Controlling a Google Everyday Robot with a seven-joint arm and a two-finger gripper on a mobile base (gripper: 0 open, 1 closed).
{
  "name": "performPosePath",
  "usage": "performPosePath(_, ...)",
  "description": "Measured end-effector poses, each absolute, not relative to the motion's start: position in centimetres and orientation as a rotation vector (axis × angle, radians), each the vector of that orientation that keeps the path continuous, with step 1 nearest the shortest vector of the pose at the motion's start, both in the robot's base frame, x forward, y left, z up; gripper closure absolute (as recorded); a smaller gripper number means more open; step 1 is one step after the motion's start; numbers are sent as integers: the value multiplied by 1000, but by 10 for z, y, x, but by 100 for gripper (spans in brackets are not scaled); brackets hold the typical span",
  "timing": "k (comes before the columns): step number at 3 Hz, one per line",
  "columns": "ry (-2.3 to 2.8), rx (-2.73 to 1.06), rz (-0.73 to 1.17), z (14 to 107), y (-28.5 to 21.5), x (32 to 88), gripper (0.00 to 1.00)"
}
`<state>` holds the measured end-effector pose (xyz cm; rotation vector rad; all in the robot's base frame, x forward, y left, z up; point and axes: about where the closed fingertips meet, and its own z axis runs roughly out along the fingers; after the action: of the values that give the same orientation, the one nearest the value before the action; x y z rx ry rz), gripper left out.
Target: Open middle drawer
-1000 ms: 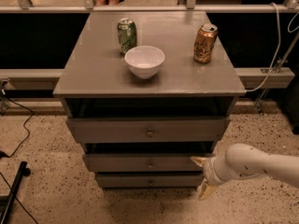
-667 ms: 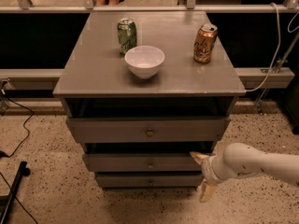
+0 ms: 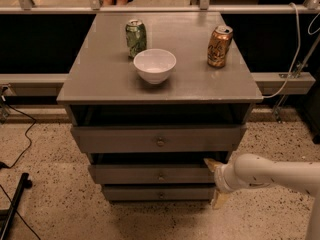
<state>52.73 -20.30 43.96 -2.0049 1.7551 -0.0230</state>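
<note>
The lower finger of my gripper is by the bottom drawer, so next I raise it and take the middle drawer's top corner [image 3: 208,168] before pulling.
The grey cabinet [image 3: 100,79] has three drawer fronts, each with a small round knob. The middle drawer [image 3: 150,174] sits between the tall top drawer [image 3: 125,139] and the low bottom drawer [image 3: 135,193], and its knob [image 3: 161,176] is at its centre. It stands out slightly, with a dark gap above it. My gripper [image 3: 215,181] is at the middle drawer's right end, well right of the knob. It is open, with one fingertip [image 3: 212,164] near the drawer's top right corner and the other below, by the bottom drawer.
On the cabinet top stand a white bowl [image 3: 154,65], a green can [image 3: 135,37] and an orange can [image 3: 219,46]. A white cable [image 3: 292,59] hangs at the right. A black stand foot [image 3: 12,204] and a cord lie on the speckled floor at the left.
My gripper has crept slightly up and left along the middle drawer's right end. The drawers have not visibly moved.
</note>
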Motion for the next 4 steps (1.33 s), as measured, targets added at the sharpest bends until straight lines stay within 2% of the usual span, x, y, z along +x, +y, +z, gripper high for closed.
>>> performPosePath(2,1732,-1970,-46,420,-203,555,0)
performPosePath(3,1736,-1956,-32,411,-202,565,5)
performPosePath(4,1739,-1908,32,404,-201,567,23)
